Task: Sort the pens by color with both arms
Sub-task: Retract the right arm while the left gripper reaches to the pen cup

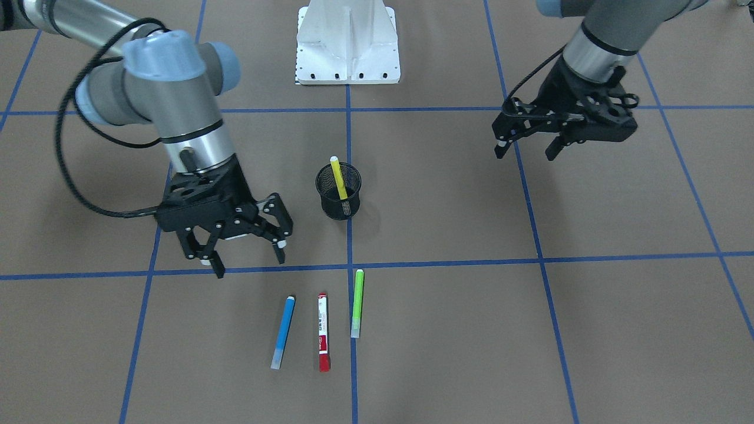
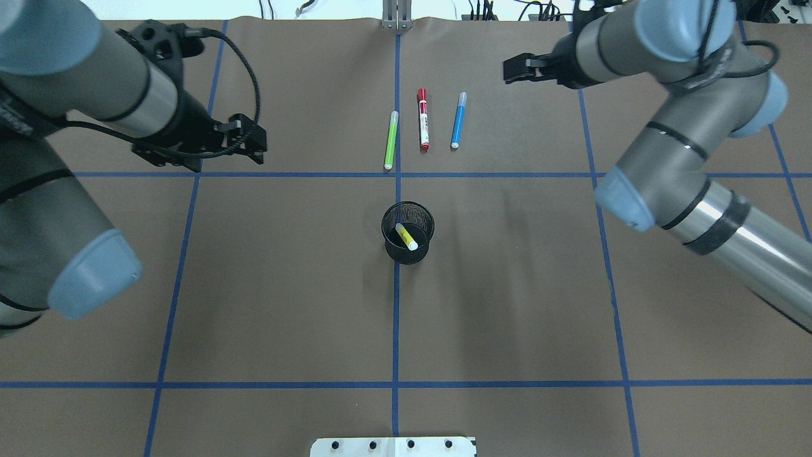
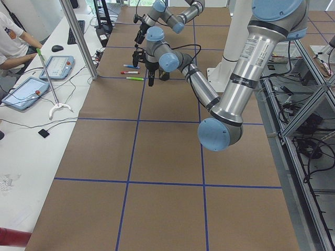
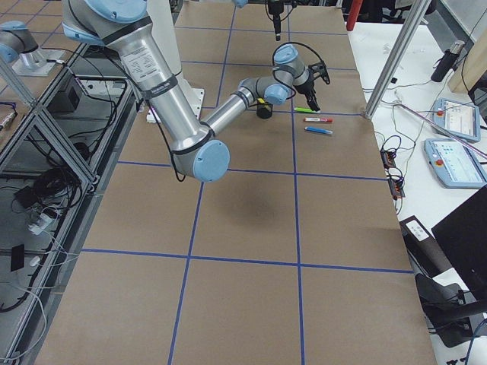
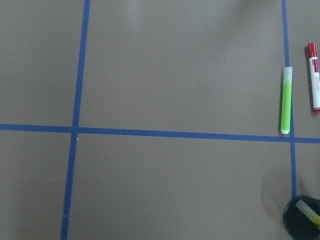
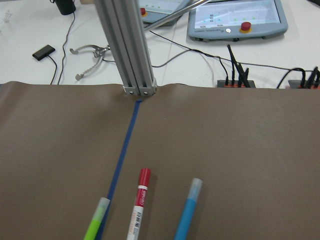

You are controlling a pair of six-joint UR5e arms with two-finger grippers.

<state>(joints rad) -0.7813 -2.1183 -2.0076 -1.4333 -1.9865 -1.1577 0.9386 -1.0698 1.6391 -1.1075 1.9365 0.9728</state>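
Next, my left gripper moves over to the upper end [image 1: 336, 164] of the yellow pen that is sticking out of the black mesh cup, and closes on it there.
Three pens lie side by side on the brown table: a blue one [image 1: 283, 331], a white one with red cap and red end [image 1: 323, 331] and a green one [image 1: 357, 302]. The yellow pen [image 1: 338, 178] stands tilted in the black mesh cup [image 1: 339, 206]. My right gripper [image 1: 250, 265] is open and empty, hovering just beside the blue pen on the robot's side. My left gripper [image 1: 525, 155] is open and empty, well off to the side of the cup. The right wrist view shows the green [image 6: 96, 220], red [image 6: 138, 205] and blue [image 6: 187, 210] pens below it.
The white pedestal base [image 1: 347, 44] stands at the robot's edge. Blue tape lines [image 2: 396, 317] grid the table. An aluminium post [image 6: 127, 45], cables and operator tablets [image 6: 235, 17] sit past the far edge behind the pens.
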